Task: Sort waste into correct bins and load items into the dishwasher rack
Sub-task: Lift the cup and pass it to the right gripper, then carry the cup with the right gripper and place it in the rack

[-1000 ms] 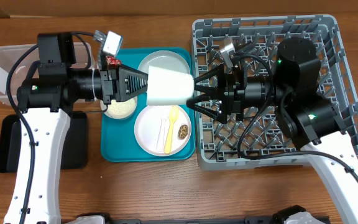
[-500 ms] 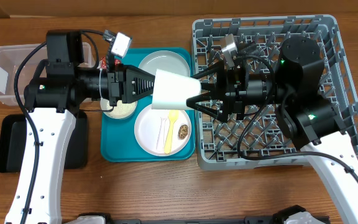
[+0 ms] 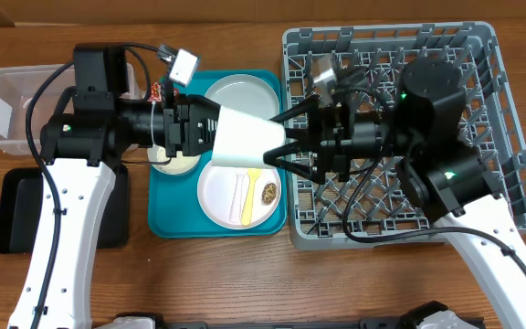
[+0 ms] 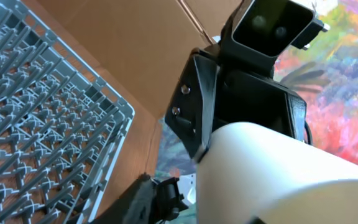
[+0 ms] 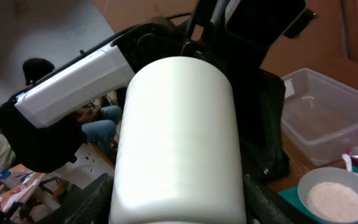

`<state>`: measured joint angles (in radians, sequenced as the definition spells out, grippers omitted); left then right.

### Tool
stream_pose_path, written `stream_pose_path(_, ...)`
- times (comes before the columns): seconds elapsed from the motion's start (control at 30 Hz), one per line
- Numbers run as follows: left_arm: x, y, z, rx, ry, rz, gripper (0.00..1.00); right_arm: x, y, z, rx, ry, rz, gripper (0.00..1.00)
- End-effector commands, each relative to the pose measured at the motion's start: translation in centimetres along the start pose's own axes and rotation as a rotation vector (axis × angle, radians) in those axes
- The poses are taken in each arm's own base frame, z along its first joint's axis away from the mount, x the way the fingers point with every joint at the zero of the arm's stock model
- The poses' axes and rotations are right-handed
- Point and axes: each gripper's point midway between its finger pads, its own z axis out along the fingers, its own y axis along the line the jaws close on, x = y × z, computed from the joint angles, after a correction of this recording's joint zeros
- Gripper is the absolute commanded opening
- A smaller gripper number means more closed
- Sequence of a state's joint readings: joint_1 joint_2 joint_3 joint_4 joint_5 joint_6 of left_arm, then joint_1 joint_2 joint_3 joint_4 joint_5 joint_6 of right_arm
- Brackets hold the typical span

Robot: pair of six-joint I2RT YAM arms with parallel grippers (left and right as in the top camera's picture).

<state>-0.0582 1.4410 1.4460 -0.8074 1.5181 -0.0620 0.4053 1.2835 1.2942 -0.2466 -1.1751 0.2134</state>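
Note:
Next, I set the white cup among the grey pegs near the dishwasher rack's front edge (image 3: pixel 423 179) with my right gripper.
The white cup (image 3: pixel 245 142) hangs on its side above the teal tray, between both arms. My left gripper (image 3: pixel 210 128) is opening at its left end. My right gripper (image 3: pixel 277 142) is closed on the cup's right end, with a finger on each side. The cup fills the right wrist view (image 5: pixel 176 137) and the lower right of the left wrist view (image 4: pixel 278 174). The dishwasher rack (image 3: pixel 510 55) stands at the right, also in the left wrist view (image 4: pixel 42 112). The grey-green plate (image 3: pixel 245 91) and the pinkish-white plate (image 3: pixel 217 196) lie on the tray.
The pinkish-white plate holds the yellow-handled utensil (image 3: pixel 252 187) and a brown food bit (image 3: pixel 269 193). A small bowl of rice grains (image 3: pixel 176 162) and a red wrapper (image 3: pixel 161 91) sit on the teal tray (image 3: pixel 167 224). The clear tub (image 3: pixel 7 100) and black tray (image 3: pixel 12 215) are at far left.
The cup moved slightly to the front. My right gripper closed, so its fingers now grip the cup's end instead of standing loose around it.

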Motion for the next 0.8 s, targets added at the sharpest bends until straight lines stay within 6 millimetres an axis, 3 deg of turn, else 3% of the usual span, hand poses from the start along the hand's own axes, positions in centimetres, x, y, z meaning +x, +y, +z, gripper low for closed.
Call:
stream_pose_path(0.0, -0.1, 0.3, 0.1, -0.034, 0.000, 0.024, 0.42, -0.5, 2.1, 0.3, -0.068, 0.009, -0.042, 0.46)
stream_pose_path(0.5, -0.2, 0.8, 0.0, -0.059, -0.003, 0.012, 0.49, -0.4, -0.2, 0.3, 0.058, -0.007, 0.006, 0.44)
stream_pose_path(0.77, -0.7, 1.1, -1.3, -0.090, -0.036, 0.009, 0.49, -0.5, -1.5, 0.0, 0.131, -0.022, 0.016, 0.43)
